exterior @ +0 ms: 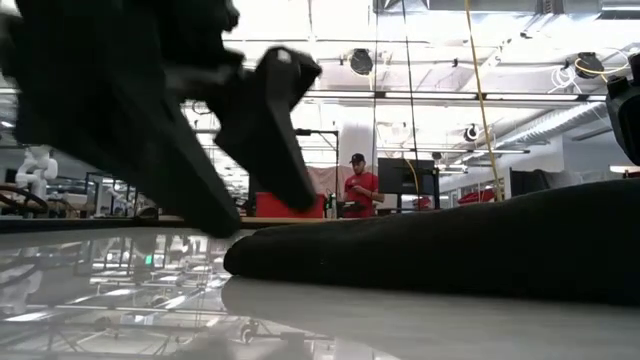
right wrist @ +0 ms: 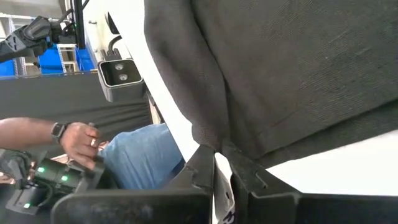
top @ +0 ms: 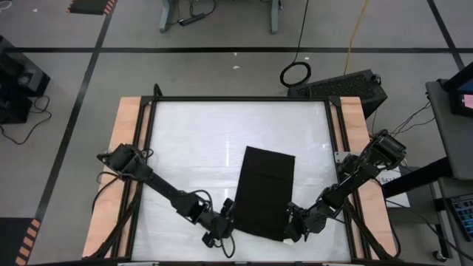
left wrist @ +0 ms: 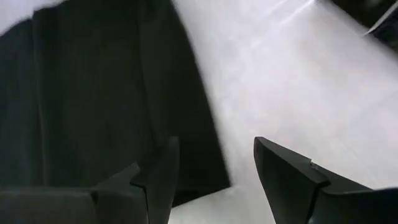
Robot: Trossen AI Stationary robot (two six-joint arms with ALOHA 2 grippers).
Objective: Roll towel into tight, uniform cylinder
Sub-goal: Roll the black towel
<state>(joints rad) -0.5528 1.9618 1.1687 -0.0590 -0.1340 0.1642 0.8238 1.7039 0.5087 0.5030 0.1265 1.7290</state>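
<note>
The far edge of the black towel slants and sits closer to my right arm, so I need to pinch the near short edge with my left gripper and pull the towel straighter before rolling.
The black towel [top: 266, 192] lies folded into a long rectangle on the white table [top: 199, 155], reaching from mid-table toward the near edge. In the low view the towel [exterior: 450, 250] is a low dark mound. My left gripper [top: 228, 216] stands open just off the towel's near left corner. In its wrist view, my left gripper [left wrist: 214, 180] has one finger over the towel's edge and the other over bare table. My right gripper [top: 290, 223] is shut on the towel at its right edge, close to the near corner. My right gripper pinches the towel's right edge [right wrist: 211, 138], near the near corner, between its two fingertips [right wrist: 200, 163]. It comes slanting toward the near edge from the middle of the table's right side. The cloth puckers where the fingers meet it, and the rest lies flat on the table.
Wooden rails [top: 126, 148] run along the table's left and right sides. Bare white tabletop stretches left of the towel and beyond it. A seated person's hand [right wrist: 78, 140] rests on a device past the near edge, and another person [exterior: 360, 188] stands far off in the room.
</note>
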